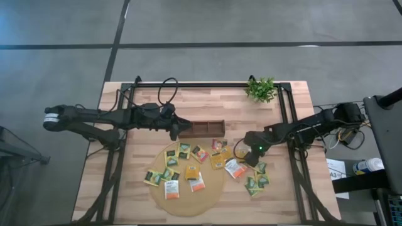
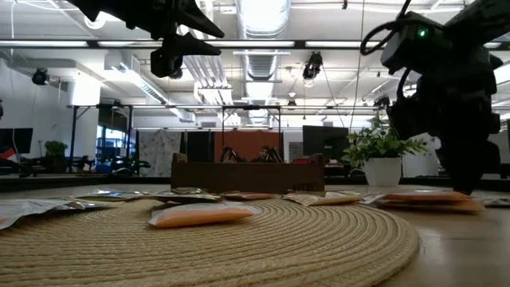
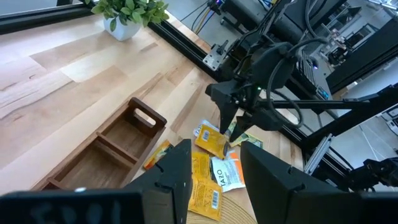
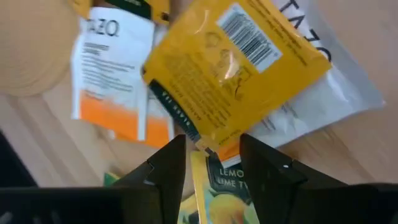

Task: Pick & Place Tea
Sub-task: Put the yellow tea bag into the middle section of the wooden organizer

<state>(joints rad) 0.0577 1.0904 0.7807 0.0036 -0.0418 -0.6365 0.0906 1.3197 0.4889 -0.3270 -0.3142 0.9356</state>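
Observation:
The robot's left gripper should close on the yellow sachet's free edge (image 1: 240,152) (image 3: 199,139), opposite the right gripper's fingers, because the right gripper reaches for the sachet's other side.
Several small square tea sachets, yellow, green and white with orange, lie flat on the round tan mat (image 1: 188,204) and on the wood to its right. My right gripper (image 1: 245,156) points steeply down over the sachets at the mat's right edge. It is open. A corner of a yellow sachet (image 4: 230,74) lies between its fingertips. My left gripper (image 1: 179,130) hangs open in the air over the left end of the dark brown tray (image 1: 204,129), with nothing between its fingers. My right gripper comes slanting from above at the yellow sachet's near corner (image 4: 205,146), one finger on either side of it. The sachet lies on other sachets. I cannot tell whether the fingers touch it.
A small green plant (image 1: 260,89) in a white pot stands at the far right of the table. The tray's compartments (image 3: 106,152) lie just beyond the mat. A white and orange sachet (image 4: 112,74) and green ones (image 1: 254,184) lie close by the right gripper. Black frame rails run along the table's sides.

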